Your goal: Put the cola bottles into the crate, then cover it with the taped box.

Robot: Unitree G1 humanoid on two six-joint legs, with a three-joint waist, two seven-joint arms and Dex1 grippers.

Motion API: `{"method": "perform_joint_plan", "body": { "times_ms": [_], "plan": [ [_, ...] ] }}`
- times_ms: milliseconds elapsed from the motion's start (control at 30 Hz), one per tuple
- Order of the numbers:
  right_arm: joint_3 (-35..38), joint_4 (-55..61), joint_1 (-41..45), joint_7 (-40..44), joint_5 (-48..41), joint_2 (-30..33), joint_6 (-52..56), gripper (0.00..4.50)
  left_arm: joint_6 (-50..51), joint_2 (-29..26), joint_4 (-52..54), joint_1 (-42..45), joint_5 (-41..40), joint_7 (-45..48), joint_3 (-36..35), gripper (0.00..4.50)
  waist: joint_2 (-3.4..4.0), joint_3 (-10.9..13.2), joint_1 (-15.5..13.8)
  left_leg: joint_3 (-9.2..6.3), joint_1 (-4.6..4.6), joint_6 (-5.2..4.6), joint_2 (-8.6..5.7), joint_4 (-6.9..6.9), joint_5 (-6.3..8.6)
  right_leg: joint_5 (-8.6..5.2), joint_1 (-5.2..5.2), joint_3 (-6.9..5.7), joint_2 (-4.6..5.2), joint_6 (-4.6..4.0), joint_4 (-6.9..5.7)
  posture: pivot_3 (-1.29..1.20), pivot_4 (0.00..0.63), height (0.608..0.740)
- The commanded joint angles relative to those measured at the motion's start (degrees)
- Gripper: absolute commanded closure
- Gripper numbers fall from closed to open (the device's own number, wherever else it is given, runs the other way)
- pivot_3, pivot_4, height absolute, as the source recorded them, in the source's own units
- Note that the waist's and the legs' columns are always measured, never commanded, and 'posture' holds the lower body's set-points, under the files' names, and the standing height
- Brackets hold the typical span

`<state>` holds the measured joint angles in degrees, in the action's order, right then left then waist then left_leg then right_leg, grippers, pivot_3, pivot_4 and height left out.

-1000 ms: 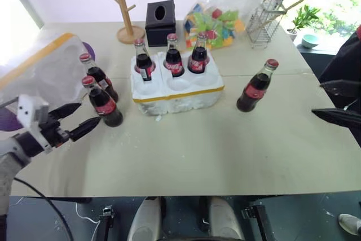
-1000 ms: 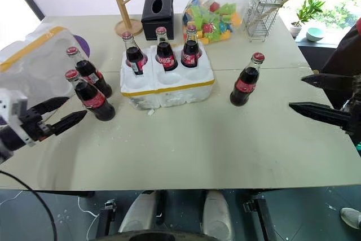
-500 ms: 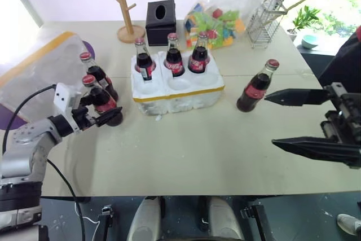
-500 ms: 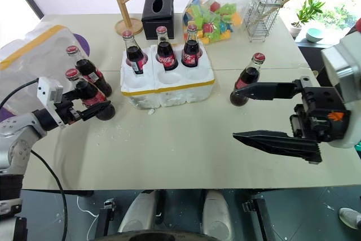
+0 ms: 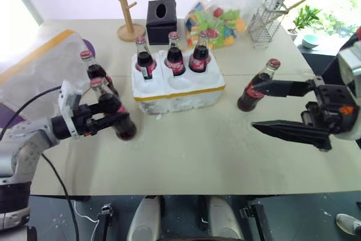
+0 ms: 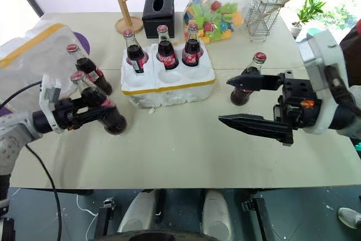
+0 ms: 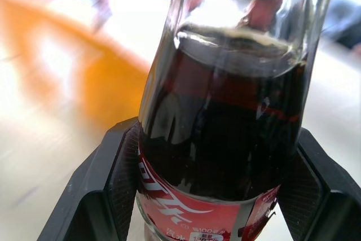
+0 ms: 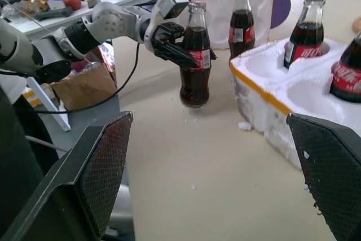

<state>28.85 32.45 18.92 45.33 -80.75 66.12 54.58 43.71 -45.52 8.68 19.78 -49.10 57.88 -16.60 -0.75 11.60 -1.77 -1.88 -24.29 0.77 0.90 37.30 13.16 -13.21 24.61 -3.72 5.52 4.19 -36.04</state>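
Observation:
Next, my left gripper sets the cola bottle free in the crate's empty middle hole (image 5: 180,84), the one that is along the front row.
My left gripper (image 5: 110,119) is shut on a cola bottle (image 5: 117,114), which leans a little and hangs low over the table, left of the crate. The bottle's dark body (image 7: 225,139) sits between the black pads (image 7: 96,196). The crate (image 5: 180,97), a low white foam tray with a yellow band, holds three cola bottles (image 5: 174,59) in its back wells. Another bottle (image 5: 95,70) stands beside the taped box (image 5: 39,66) at the far left. My right gripper (image 5: 252,107) stands open and level, its upper finger crossing in front of a lone bottle (image 5: 265,77) right of the crate.
At the back of the table stand a wooden mug tree (image 5: 125,4), a black tissue box (image 5: 160,14), a bag of coloured blocks (image 5: 220,18) and a wire rack (image 5: 265,21). The crate's three front wells (image 5: 179,83) are empty.
My left gripper closed on the nearer left bottle and carried it right and slightly up. My right gripper swung left, up to the lone bottle, staying open.

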Motion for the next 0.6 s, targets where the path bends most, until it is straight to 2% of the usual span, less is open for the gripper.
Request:
{"method": "perform_joint_plan", "body": {
  "times_ms": [33, 167, 267, 433, 533, 600],
  "plan": [
    [-2.2, 1.3, 3.3, -4.1, -3.5, 0.0, -1.0, 0.00, 2.4, 3.7, 1.3, 12.4, -7.6, -5.4, -2.0, 1.83, -0.01, 0.0, -0.5, 0.01, 0.00, 0.00, 0.00, 0.03, 0.00, 0.02, -0.02, 0.00, -0.01, 0.04, 0.00, 0.00, 0.150, 0.740],
    [-5.4, 2.3, 6.1, -8.6, -5.2, -1.0, -1.6, 0.00, 2.5, 11.1, -4.7, 24.7, -6.8, -9.8, 1.5, 1.83, -0.02, 0.0, -0.4, 0.17, 0.02, -0.02, -0.06, 0.03, -0.01, 0.33, -0.09, 0.15, 0.00, 0.23, 0.10, 0.00, 0.150, 0.740],
    [-7.5, 3.1, 8.0, -13.1, -6.6, -2.3, -2.4, 0.00, -4.2, 16.1, -11.9, 31.2, 1.5, -10.1, 7.0, 1.83, -0.05, 0.0, -0.3, 0.26, 0.03, -0.03, -0.09, 0.02, -0.01, 0.38, -0.08, 0.23, -0.02, 0.33, 0.12, 0.00, 0.150, 0.740],
    [-9.4, 5.5, 8.9, -20.4, -8.3, -3.3, -3.4, 0.00, -15.6, 21.1, -23.8, 36.4, 14.1, -5.5, 15.7, 1.83, -0.06, 0.0, -0.4, 0.25, 0.04, -0.04, -0.06, 0.02, -0.02, 0.39, -0.05, 0.25, -0.09, 0.30, 0.09, 0.00, 0.150, 0.740],
    [-10.0, 6.6, 9.0, -23.8, -9.8, -3.5, -4.0, 0.00, -19.2, 22.3, -28.4, 37.3, 18.3, -2.6, 18.3, 1.83, -0.06, 0.0, -0.3, 0.26, 0.00, -0.04, -0.06, 0.01, -0.02, 0.39, -0.03, 0.27, -0.10, 0.28, 0.13, 0.00, 0.150, 0.740],
    [-7.0, 4.8, 5.2, -20.1, -7.1, -3.5, -3.7, 0.00, -21.3, 22.8, -30.7, 37.6, 21.5, -1.0, 20.5, 1.83, -0.09, 0.0, -0.4, 0.27, -0.05, -0.06, -0.05, -0.01, -0.01, 0.39, 0.02, 0.29, -0.10, 0.30, 0.14, 0.00, 0.150, 0.740]
  ]
}}
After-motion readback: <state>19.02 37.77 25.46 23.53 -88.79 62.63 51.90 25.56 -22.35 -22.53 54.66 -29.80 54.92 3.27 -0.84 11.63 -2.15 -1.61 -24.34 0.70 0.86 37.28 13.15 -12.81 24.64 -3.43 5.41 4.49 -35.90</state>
